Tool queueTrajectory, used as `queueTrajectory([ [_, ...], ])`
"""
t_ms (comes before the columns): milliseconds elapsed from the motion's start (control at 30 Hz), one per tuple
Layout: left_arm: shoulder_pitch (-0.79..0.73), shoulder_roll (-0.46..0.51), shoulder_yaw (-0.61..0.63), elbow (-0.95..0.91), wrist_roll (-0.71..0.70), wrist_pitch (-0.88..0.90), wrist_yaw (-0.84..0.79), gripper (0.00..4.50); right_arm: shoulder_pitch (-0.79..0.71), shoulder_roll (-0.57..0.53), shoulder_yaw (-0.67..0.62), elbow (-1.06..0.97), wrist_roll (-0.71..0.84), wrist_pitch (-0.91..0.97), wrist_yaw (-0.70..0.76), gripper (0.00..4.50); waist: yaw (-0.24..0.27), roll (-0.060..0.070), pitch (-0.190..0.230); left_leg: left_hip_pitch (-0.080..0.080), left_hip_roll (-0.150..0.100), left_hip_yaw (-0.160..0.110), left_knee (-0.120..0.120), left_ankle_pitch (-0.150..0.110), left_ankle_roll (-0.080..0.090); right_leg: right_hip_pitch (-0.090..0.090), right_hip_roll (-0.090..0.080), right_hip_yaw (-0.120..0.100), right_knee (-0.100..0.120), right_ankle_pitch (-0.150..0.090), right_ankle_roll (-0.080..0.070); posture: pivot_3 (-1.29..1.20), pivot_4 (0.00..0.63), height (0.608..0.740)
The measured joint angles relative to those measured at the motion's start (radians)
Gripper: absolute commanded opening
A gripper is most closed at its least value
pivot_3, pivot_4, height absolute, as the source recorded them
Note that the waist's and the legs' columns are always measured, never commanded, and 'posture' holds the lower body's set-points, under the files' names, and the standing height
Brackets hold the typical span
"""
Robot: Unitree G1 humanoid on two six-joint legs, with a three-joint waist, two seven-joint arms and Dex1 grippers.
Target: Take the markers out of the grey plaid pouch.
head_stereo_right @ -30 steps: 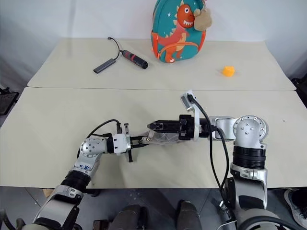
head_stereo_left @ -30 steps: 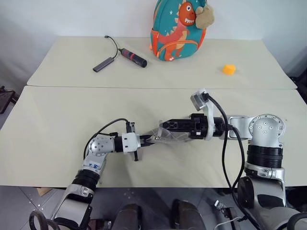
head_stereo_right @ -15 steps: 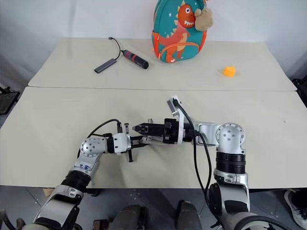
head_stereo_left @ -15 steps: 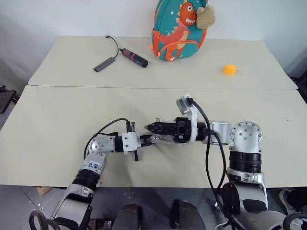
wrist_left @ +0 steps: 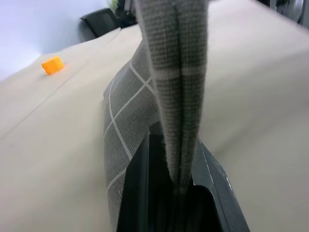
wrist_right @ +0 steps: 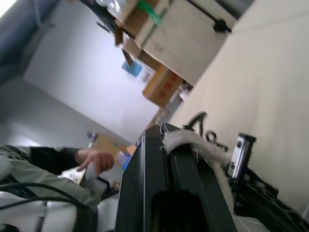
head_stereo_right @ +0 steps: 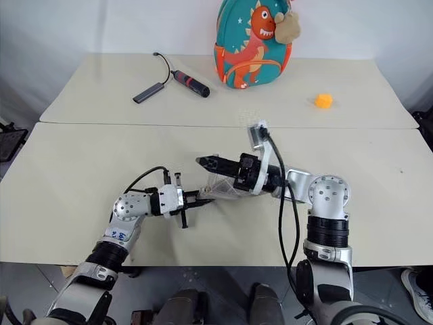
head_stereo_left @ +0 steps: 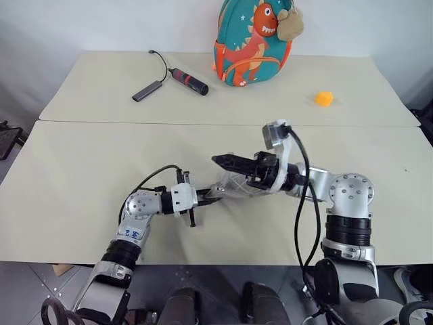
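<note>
My right gripper is going to let go of the pale strip at the grey plaid pouch's end [head_stereo_left: 300,155] farthest from my left gripper.
The grey plaid pouch [head_stereo_left: 238,184] is held between my two grippers, a little above the near table. My left gripper [head_stereo_left: 207,200] is shut on the pouch's left end; in the left wrist view the folded grid fabric [wrist_left: 176,72] rises from between the closed fingers. My right gripper [head_stereo_left: 220,160] points left and slightly upward over the pouch. It is shut, and a pale strip of the pouch's edge [wrist_right: 193,141] is pinched at its tips. The markers are hidden.
On the far table stand a teal dinosaur backpack [head_stereo_left: 252,42], a red-and-black cabled stick [head_stereo_left: 188,80] with a grey adapter [head_stereo_left: 145,91], and an orange block [head_stereo_left: 323,98]. A person's hand [wrist_right: 94,159] and cardboard boxes [wrist_right: 178,43] appear beyond the table.
My right gripper went from open to shut, pushed left along the pouch, then rose and tilted upward with the pouch's upper edge. The left gripper kept its hold in place.
</note>
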Motion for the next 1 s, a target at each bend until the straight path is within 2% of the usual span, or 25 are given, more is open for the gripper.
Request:
queueTrajectory([
  [133, 0.043, 0.040, 0.003, -0.215, -0.231, 0.424, -0.045, 0.00, -0.016, -0.058, -0.050, 0.011, 0.095, 0.002, -0.025, 0.02, -0.001, 0.000, 0.000, 0.000, 0.001, -0.004, 0.000, 0.000, 0.000, 0.000, 0.000, 0.001, 0.000, 0.000, 0.000, 0.00, 0.150, 0.740],
  [300, 0.077, 0.097, 0.046, -0.323, -0.358, 0.682, -0.051, 0.00, -0.015, -0.163, -0.097, 0.031, 0.155, -0.011, -0.067, 0.02, 0.000, 0.000, 0.000, 0.000, 0.000, -0.004, 0.000, 0.000, 0.000, 0.000, 0.000, 0.001, 0.000, 0.000, 0.000, 0.00, 0.150, 0.740],
  [533, 0.110, 0.116, 0.071, -0.377, -0.397, 0.809, -0.062, 0.00, 0.031, -0.310, -0.144, 0.094, 0.117, -0.090, -0.049, 0.02, 0.008, 0.000, 0.000, 0.000, -0.001, 0.002, 0.000, 0.000, 0.000, 0.001, 0.000, 0.002, -0.001, 0.000, 0.000, 0.00, 0.150, 0.740],
  [833, 0.112, 0.121, 0.081, -0.371, -0.390, 0.833, -0.082, 0.00, 0.153, -0.473, -0.177, 0.168, -0.036, -0.218, 0.105, 0.02, 0.005, 0.000, 0.000, 0.001, 0.000, 0.007, -0.002, 0.000, 0.000, 0.001, 0.001, 0.003, -0.002, 0.000, 0.000, 0.00, 0.150, 0.740],
  [1000, 0.094, 0.123, 0.080, -0.359, -0.386, 0.840, -0.095, 0.00, 0.172, -0.473, -0.173, 0.177, -0.069, -0.233, 0.151, 0.02, 0.005, 0.001, 0.000, 0.002, 0.001, 0.008, -0.002, 0.000, 0.000, 0.001, 0.001, 0.003, -0.002, 0.000, 0.000, 0.00, 0.150, 0.740],
])
